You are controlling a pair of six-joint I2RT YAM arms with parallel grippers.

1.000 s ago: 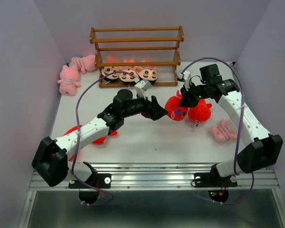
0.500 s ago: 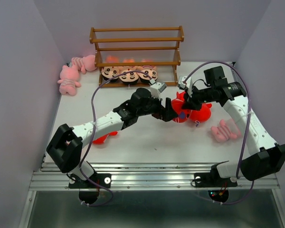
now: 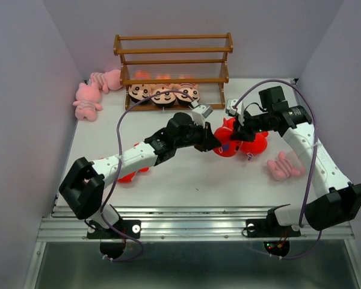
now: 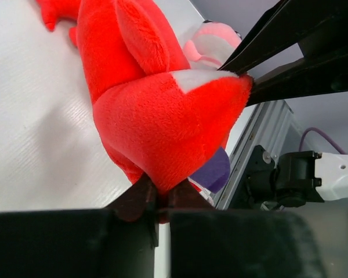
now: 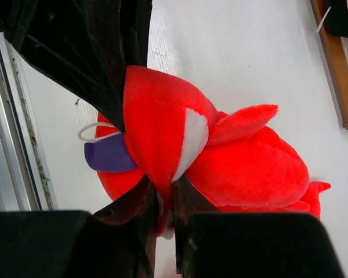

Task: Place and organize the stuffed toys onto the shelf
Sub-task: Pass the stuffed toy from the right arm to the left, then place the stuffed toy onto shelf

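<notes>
My left gripper is to release the red fish on the level (image 3: 139, 64) above the boy doll that is closest to the pink toys.
A red fish toy (image 3: 227, 146) hangs in the air mid-table, right of centre, with both grippers pinching it. My left gripper (image 3: 213, 143) is shut on its left side, and the left wrist view shows the jaws (image 4: 158, 194) squeezing a fold of red plush (image 4: 162, 124). My right gripper (image 3: 238, 133) is shut on the other side (image 5: 165, 194), on the white-banded edge of the same fish (image 5: 162, 133). A second red fish (image 3: 257, 143) lies just to the right of it. The wooden shelf (image 3: 172, 50) stands at the back, with three boy dolls (image 3: 163, 94) on its bottom tier.
A pink striped toy (image 3: 283, 165) lies under the right forearm. Two more pink toys (image 3: 88, 100) sit at the back left beside the shelf. Another red fish (image 3: 129, 175) lies under the left arm. A purple tag (image 5: 107, 156) hangs from the held fish.
The left arm has reached right to the fish and its open gripper has closed on it. The right gripper has kept its hold and shifted slightly.
</notes>
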